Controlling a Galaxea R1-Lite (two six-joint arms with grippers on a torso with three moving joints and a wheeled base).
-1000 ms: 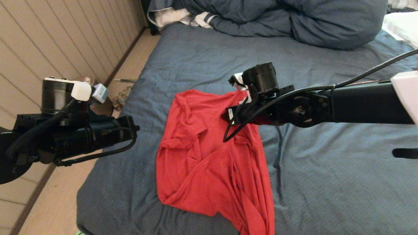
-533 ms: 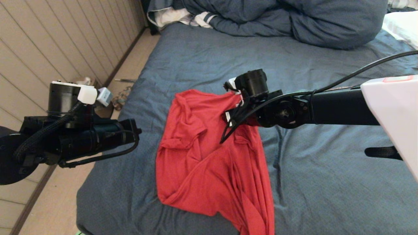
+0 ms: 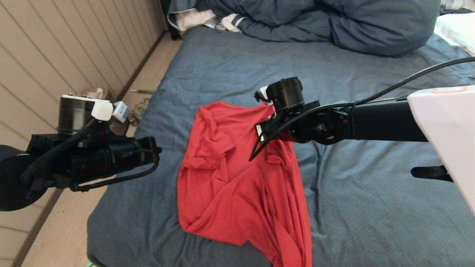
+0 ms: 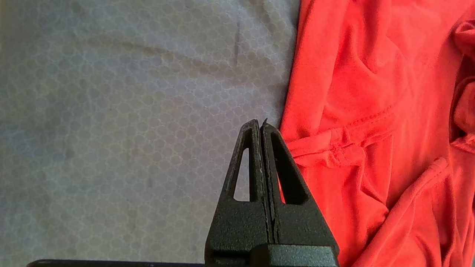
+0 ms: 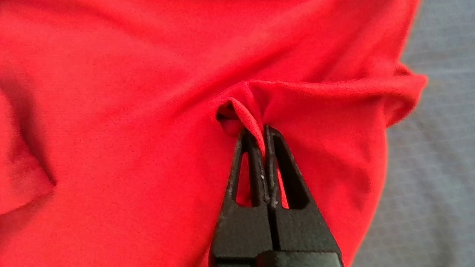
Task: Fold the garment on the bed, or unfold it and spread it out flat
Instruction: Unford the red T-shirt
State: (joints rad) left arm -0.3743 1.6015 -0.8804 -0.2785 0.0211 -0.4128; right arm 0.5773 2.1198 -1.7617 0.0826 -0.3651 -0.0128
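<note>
The robot's right gripper needs to release the garment's pinched fold on the bare blue sheet (image 3: pixel 333 132) beneath the black wrist joint of the arm.
The red garment (image 3: pixel 237 181) lies crumpled on the bed (image 3: pixel 371 207), plain side showing, its lower end trailing past the near edge. My right gripper (image 5: pixel 259 128) is shut on a pinched fold of the garment (image 5: pixel 148 92) near its far right corner; in the head view the right wrist (image 3: pixel 285 96) hides the fingers. My left gripper (image 4: pixel 259 124) is shut on nothing, hovering over the sheet (image 4: pixel 111 111) just beside the garment's left edge and a hemmed sleeve (image 4: pixel 334 144). The left arm (image 3: pixel 92 155) hangs over the bed's left side.
A bunched dark-blue duvet (image 3: pixel 334 22) fills the far end of the bed, with a white striped cloth (image 3: pixel 207 18) at its left. A wooden wall (image 3: pixel 55 55) and floor strip (image 3: pixel 148 74) run along the left. A white pillow (image 3: pixel 456 27) sits far right.
The right arm has shifted left and slightly down to the garment, and its gripper has closed on the fold. The left arm has crept a little rightward and down.
</note>
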